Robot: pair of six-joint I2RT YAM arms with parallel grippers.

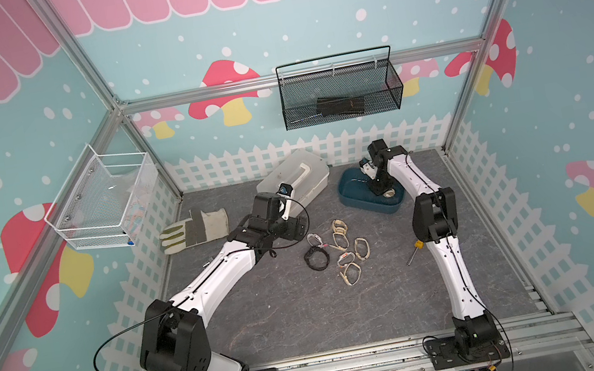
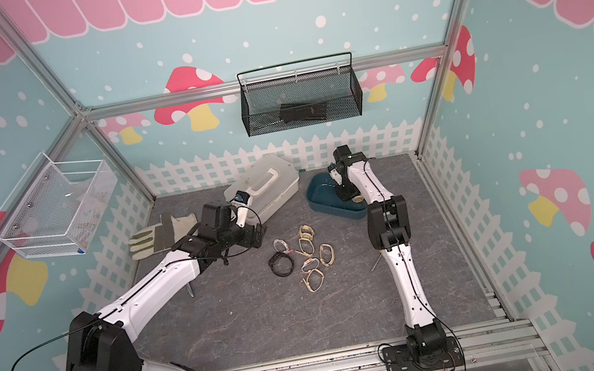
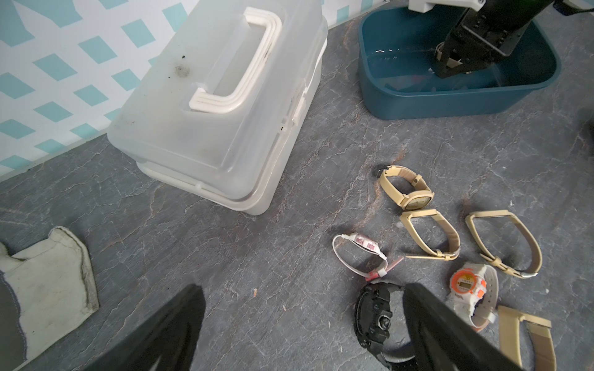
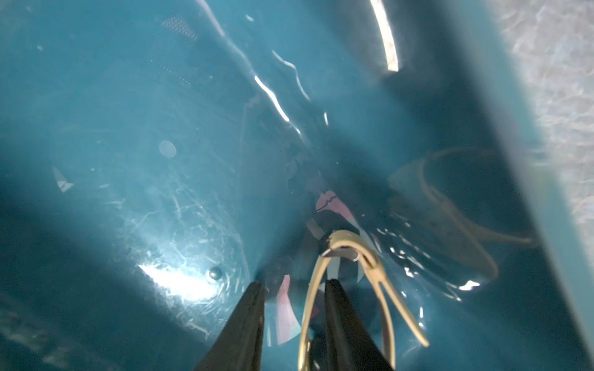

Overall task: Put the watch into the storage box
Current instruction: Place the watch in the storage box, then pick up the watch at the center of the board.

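Note:
The robot's left gripper needs to close on the thick body of the black watch (image 1: 307, 258) (image 3: 375, 324), beside that watch's round button, next to the pink and white watch.
The storage box (image 1: 355, 201) (image 2: 325, 208) is a dark teal tub at the back right of the table, also in the left wrist view (image 3: 418, 96). My right gripper (image 1: 383, 189) (image 4: 294, 282) reaches down inside it. Its jaws stand a little apart and grip nothing. A beige watch (image 4: 350, 250) lies in the box with its strap looped round one finger (image 4: 344, 321); its face shows in both top views (image 1: 389, 192) (image 2: 358, 198). My left gripper (image 3: 305, 289) (image 1: 296, 226) hangs open above the table, beside a black watch (image 3: 373, 318).
Several more watches (image 1: 343, 252) lie mid-table, mostly beige. A white plastic case (image 1: 295, 182) stands left of the box, a work glove (image 1: 192, 230) further left. A small screwdriver (image 1: 414, 252) lies by the right arm. A black mesh basket (image 1: 341, 91) hangs on the back wall.

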